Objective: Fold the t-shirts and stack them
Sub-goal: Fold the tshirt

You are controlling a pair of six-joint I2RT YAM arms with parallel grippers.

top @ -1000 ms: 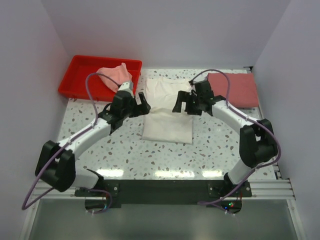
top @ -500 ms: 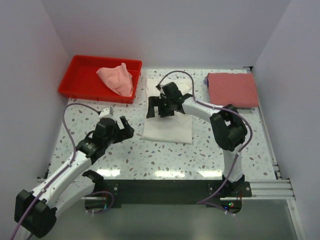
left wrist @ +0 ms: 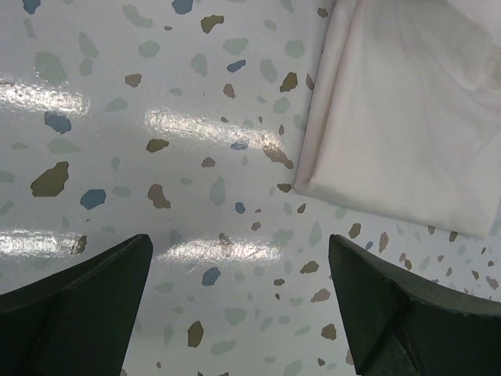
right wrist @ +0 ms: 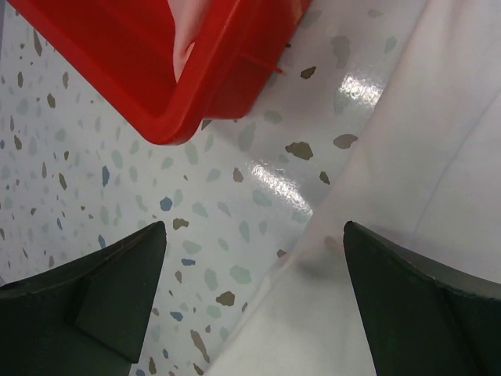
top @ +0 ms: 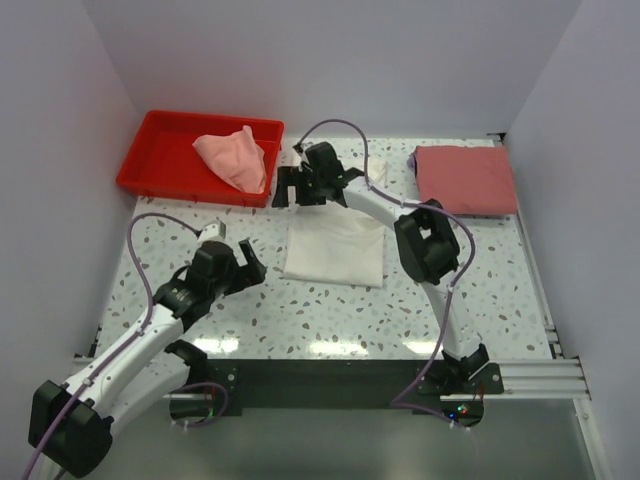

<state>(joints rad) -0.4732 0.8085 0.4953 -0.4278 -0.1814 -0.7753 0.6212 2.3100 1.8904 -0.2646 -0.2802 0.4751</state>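
Observation:
The white t-shirt's front corner [top: 287,276] [left wrist: 302,186] is on the same side as the red tray. My left gripper will go there next and close on it.
A white t-shirt [top: 335,245] lies folded flat in the middle of the table; no chest print shows. A pale pink t-shirt [top: 232,155] lies crumpled in the red tray. A dusty-red t-shirt [top: 465,178] lies folded at the back right. My right gripper [top: 292,192] is open and empty over the white shirt's back left corner, beside the tray; in the right wrist view [right wrist: 254,305] its jaws straddle the white shirt's edge [right wrist: 407,196]. My left gripper [top: 247,268] is open and empty over bare table, left of the white shirt [left wrist: 399,117].
The red plastic tray [top: 160,160] stands at the back left, and its corner [right wrist: 156,63] shows close to my right gripper. White walls enclose the table on three sides. The terrazzo tabletop [top: 300,310] shows in front of the shirt.
My left arm has pulled back from the white shirt's left side toward the near left. My right gripper has swept left across the shirt to its back left corner by the tray.

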